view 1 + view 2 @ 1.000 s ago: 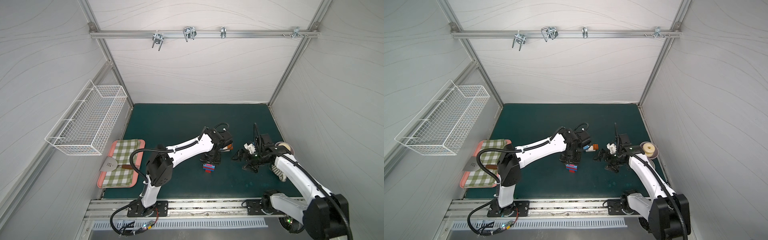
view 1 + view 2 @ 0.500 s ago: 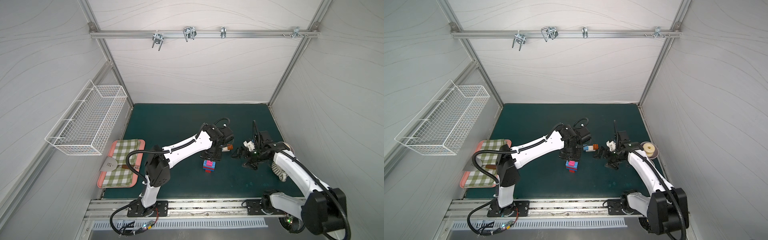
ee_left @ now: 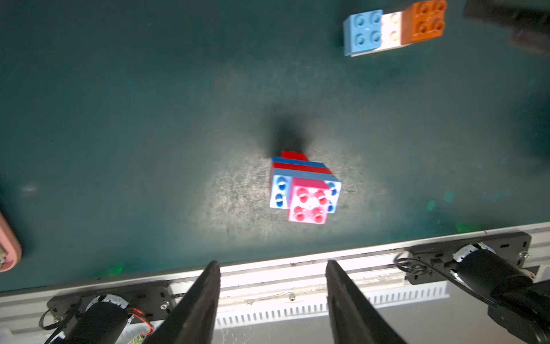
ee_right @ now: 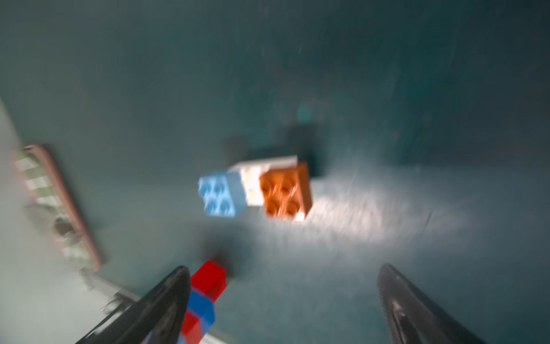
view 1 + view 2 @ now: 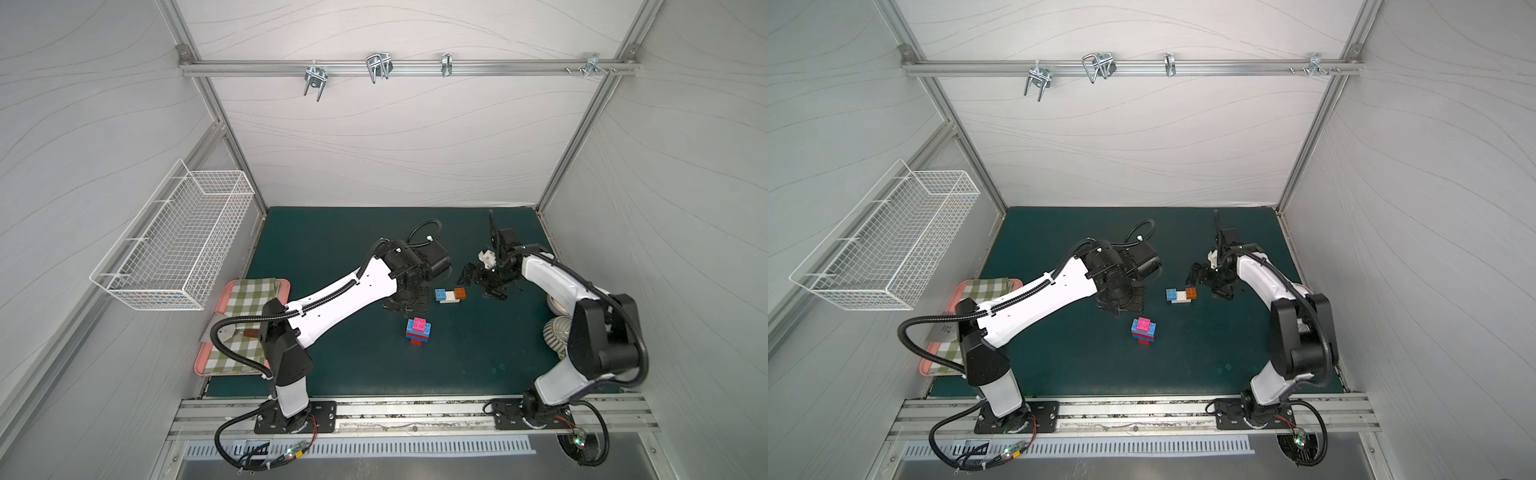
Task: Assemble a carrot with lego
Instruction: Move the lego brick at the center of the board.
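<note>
The robot's right gripper needs to grip the middle of the white bar (image 5: 449, 296) (image 4: 252, 184), in the gap between the light-blue brick and the orange brick.
A lego stack (image 5: 418, 330) (image 5: 1144, 330) stands alone on the green mat, pink brick uppermost with studs up, then blue and red layers and a narrow red brick at its foot. In the left wrist view this stack (image 3: 306, 193) lies ahead of my left gripper (image 3: 272, 263), which is open and holds nothing. A white bar with a light-blue and an orange brick on it (image 5: 450, 295) (image 5: 1180, 295) (image 3: 393, 29) (image 4: 256, 187) rests further back. My right gripper (image 5: 478, 284) (image 4: 284, 268) hovers open just right of that piece. The left gripper (image 5: 405, 307) is left of it.
A pink tray (image 5: 198, 353) with a checked cloth sits at the mat's left edge. On the left wall hangs a wire basket (image 5: 178, 245). A bowl with a cream donut in it and a grey ribbed object (image 5: 557, 332) lie at the right edge. The metal rail (image 5: 395, 409) runs along the front.
My left gripper has lifted off the stack and drawn back towards the rear, its jaws widening; the stack stays standing on the mat. The right gripper has shifted slightly towards the white-bar piece.
</note>
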Robot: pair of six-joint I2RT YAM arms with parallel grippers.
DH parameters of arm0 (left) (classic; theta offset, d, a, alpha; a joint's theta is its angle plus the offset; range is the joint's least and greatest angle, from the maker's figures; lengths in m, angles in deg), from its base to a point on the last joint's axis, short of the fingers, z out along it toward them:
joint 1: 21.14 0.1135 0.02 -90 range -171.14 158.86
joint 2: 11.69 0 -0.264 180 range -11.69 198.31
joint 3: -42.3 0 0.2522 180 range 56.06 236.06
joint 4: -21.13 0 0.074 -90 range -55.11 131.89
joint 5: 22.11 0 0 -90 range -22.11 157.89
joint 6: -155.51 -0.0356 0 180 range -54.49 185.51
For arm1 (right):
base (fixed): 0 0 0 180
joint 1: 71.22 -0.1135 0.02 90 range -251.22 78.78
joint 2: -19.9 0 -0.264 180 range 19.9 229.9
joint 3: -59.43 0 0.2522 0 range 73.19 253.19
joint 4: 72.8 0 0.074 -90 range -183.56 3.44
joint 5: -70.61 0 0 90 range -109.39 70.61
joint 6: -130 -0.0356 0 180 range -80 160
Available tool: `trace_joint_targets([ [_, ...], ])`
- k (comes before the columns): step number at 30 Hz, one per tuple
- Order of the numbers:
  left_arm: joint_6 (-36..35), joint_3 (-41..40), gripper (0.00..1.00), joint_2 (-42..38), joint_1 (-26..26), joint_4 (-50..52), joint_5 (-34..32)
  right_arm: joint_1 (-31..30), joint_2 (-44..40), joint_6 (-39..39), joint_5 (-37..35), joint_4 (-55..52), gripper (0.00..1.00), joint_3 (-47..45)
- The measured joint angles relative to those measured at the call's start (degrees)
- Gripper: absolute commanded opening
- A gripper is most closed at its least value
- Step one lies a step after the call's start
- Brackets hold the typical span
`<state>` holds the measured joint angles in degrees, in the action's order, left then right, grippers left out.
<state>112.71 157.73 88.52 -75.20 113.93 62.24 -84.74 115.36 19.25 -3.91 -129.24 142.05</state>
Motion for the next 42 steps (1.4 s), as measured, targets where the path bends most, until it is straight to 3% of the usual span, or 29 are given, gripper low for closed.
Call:
trace_joint_targets([
  [7, -0.09, -8.66, 0.66, -3.76, 3.23, -1.16, -0.13, -2.58, 10.05, 2.67, -7.28, 0.33, 0.99, 7.5],
  [17, -0.13, -13.9, 0.71, -7.41, 5.73, -3.58, 0.11, -8.85, 17.79, 5.09, -14.69, -0.87, 0.98, 11.72],
  [26, -0.13, -16.06, 0.72, -8.04, 6.4, -4.7, 0.46, -8.9, 16.48, 5.7, -17.0, -1.88, 0.97, 8.11],
  [42, -0.04, -18.45, 0.73, -10.03, 6.4, -5.68, 0.81, -8.9, 4.7, 1.95, -13.64, -3.23, 0.94, -5.99],
])
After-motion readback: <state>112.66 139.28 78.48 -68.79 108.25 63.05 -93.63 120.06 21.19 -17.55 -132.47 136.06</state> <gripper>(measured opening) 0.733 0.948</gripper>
